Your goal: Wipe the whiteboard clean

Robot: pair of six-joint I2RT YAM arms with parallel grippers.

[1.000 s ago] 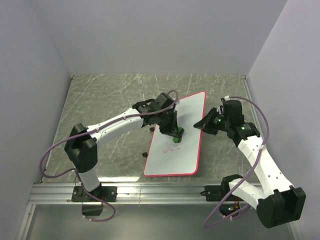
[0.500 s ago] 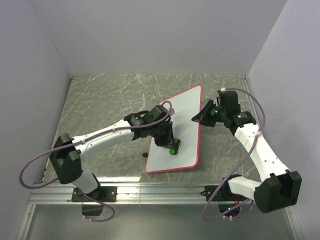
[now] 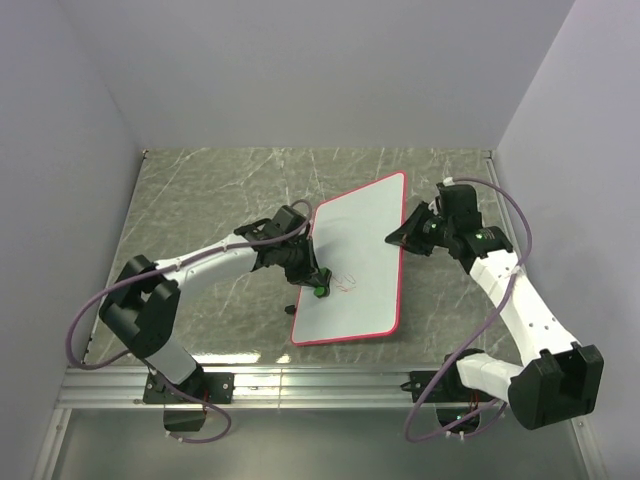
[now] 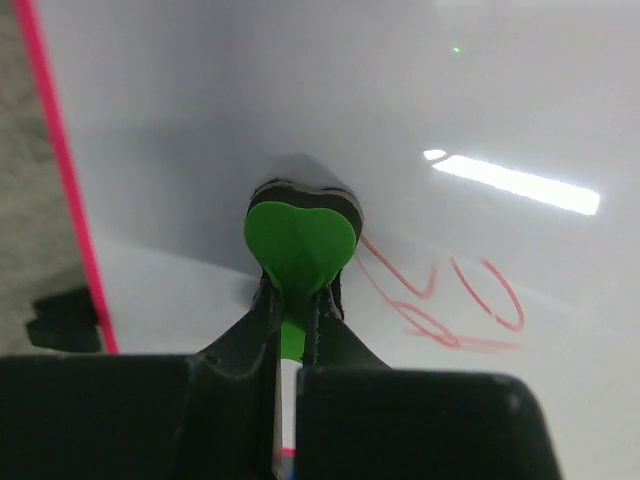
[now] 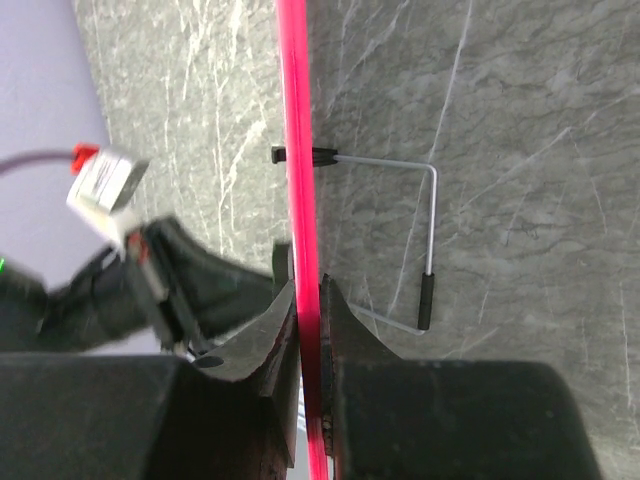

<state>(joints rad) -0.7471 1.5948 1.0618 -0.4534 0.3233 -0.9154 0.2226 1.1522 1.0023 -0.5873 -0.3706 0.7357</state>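
Note:
Once the last red marks are wiped off, my left gripper will release the green eraser on the grey marble tabletop [image 3: 235, 269], to the left of the whiteboard.
The whiteboard [image 3: 360, 240] lies tilted on the table, white with a red-pink rim. A small red scribble [image 3: 346, 284] remains near its left side; it shows in the left wrist view [image 4: 440, 300] to the right of the eraser. My left gripper [image 3: 316, 286] is shut on the green eraser [image 4: 298, 240], whose pad presses on the board. My right gripper [image 3: 399, 238] is shut on the board's right rim [image 5: 300, 180], seen edge-on between the fingers in the right wrist view.
A bent wire stand [image 5: 428, 240] hangs under the board above the grey marble tabletop [image 3: 200, 200]. Walls close in on the left, back and right. A metal rail [image 3: 320, 380] runs along the near edge.
My left gripper slid the eraser down the board and to the left, near the left rim. Much of the scribble is still there. The board shifted slightly under my right gripper.

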